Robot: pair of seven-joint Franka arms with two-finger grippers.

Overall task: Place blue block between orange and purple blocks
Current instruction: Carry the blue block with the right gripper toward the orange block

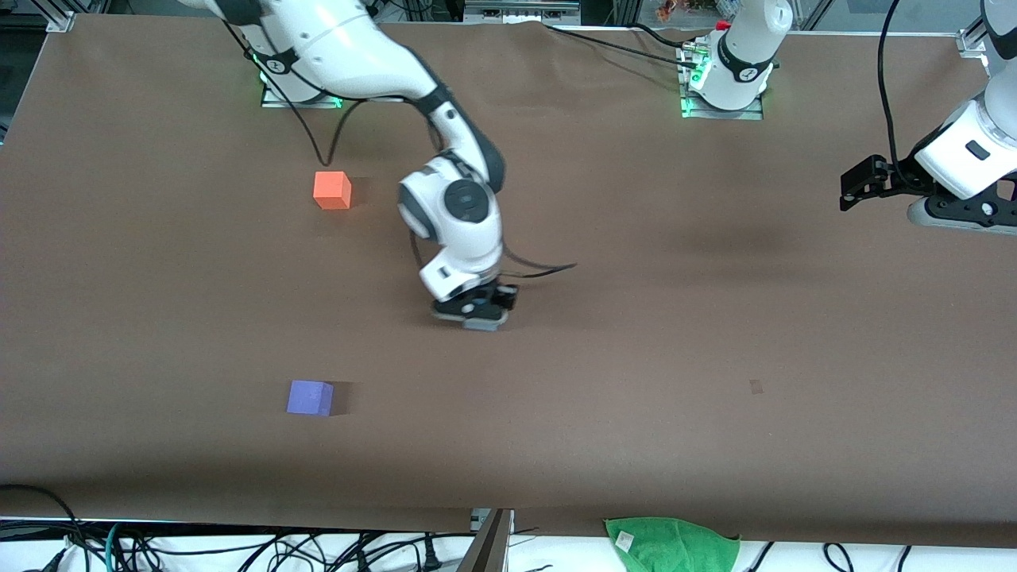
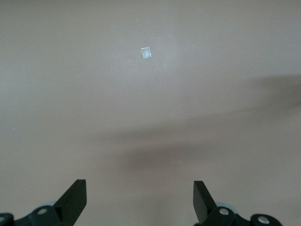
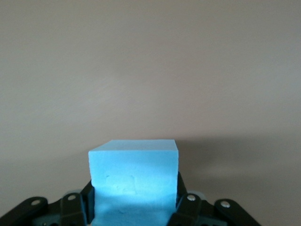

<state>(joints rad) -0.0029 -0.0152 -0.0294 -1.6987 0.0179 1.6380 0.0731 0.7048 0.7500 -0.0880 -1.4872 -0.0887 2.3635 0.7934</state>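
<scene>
Next, I let go of the blue block with my right gripper on the brown table midway (image 1: 322,286) between the orange and purple blocks.
The blue block (image 3: 134,172) sits between the fingers of my right gripper (image 3: 135,190), which is shut on it. In the front view the right gripper (image 1: 477,314) is low over the middle of the brown table and hides the block. The orange block (image 1: 332,190) lies on the table toward the right arm's end, farther from the front camera. The purple block (image 1: 310,397) lies nearer to the front camera, at about the same distance along the table. My left gripper (image 1: 856,184) waits open and empty, raised at the left arm's end; it also shows in the left wrist view (image 2: 140,193).
A green cloth (image 1: 671,544) lies past the table's front edge. A small shiny scrap of tape (image 2: 146,53) is stuck on the table under the left gripper. A black cable (image 1: 544,270) trails beside the right gripper.
</scene>
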